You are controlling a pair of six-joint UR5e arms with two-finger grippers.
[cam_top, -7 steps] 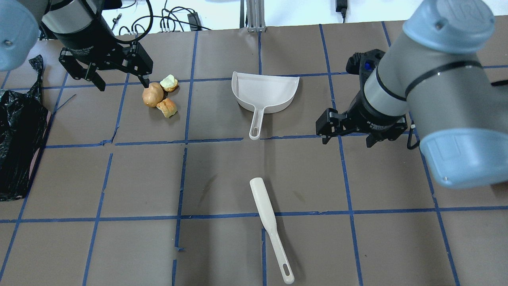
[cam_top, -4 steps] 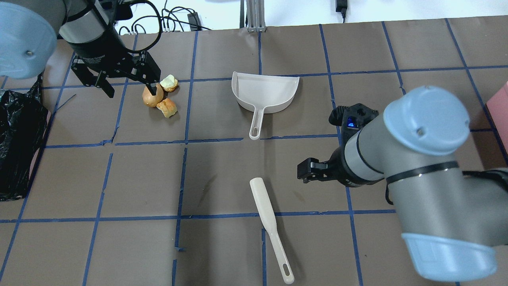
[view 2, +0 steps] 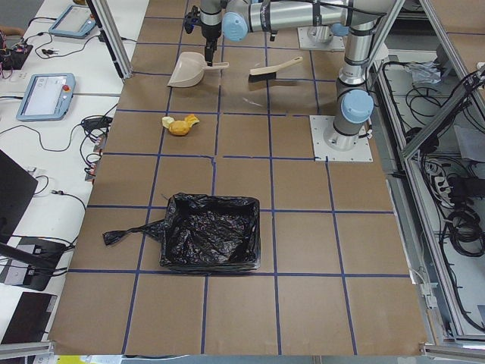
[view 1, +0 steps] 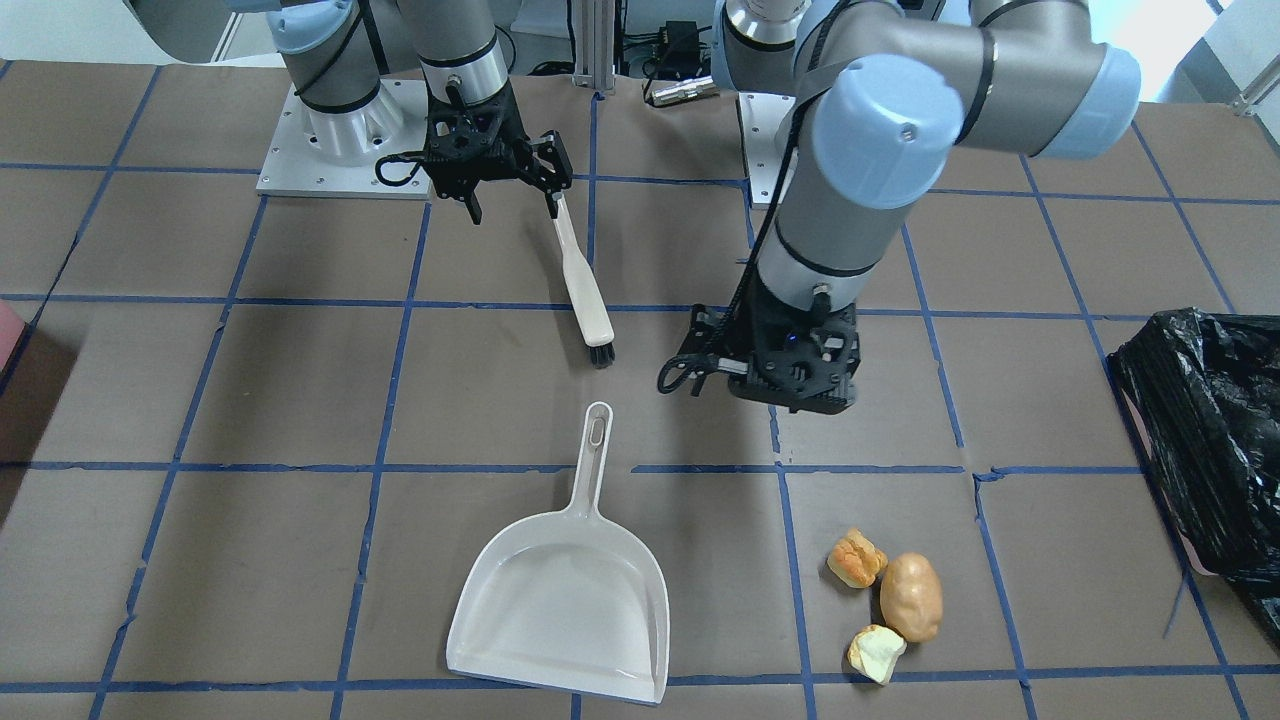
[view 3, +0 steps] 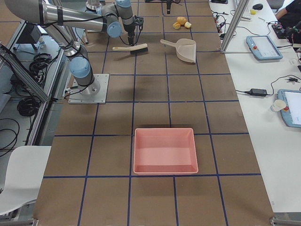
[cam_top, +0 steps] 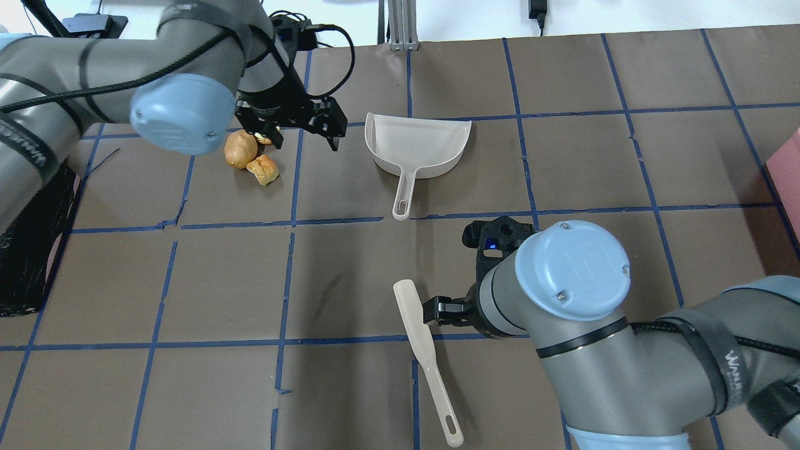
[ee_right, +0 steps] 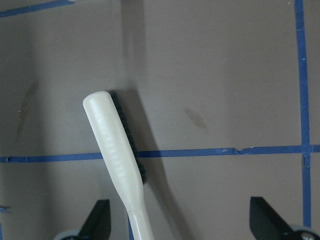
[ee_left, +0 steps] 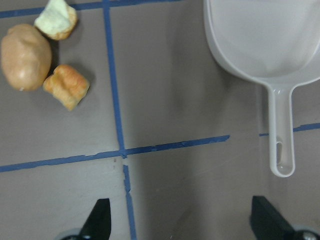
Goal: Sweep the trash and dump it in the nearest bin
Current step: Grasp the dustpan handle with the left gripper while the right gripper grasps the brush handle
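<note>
My left gripper should go to the white dustpan next and close on the handle's hole end [view 1: 595, 442] [ee_left: 279, 144], away from the dustpan's wide tray.
The trash lies in a cluster: a tan potato-like lump [cam_top: 240, 149], a golden bread chunk [cam_top: 263, 169] and a pale yellow chunk [ee_left: 56, 19]. My left gripper [cam_top: 303, 137] hangs open above the table between the trash and the white dustpan [cam_top: 417, 145], holding nothing. In the left wrist view its fingertips [ee_left: 100, 220] frame bare table. My right gripper [ee_right: 182, 225] is open over the cream brush [ee_right: 117, 155], whose handle passes just inside the left finger. The bin [cam_top: 25, 250], lined with a black bag, stands at the table's left edge.
A pink tray [view 3: 164, 150] without a bag sits at the table's right end. Blue tape lines [cam_top: 287, 275] cross the brown table cover. Cables [cam_top: 281, 31] lie beyond the far edge. The brush handle [cam_top: 444, 406] points toward the near edge.
My left gripper has moved right from above the trash toward the dustpan. My right arm has swung toward the near edge and its gripper now hangs over the brush.
</note>
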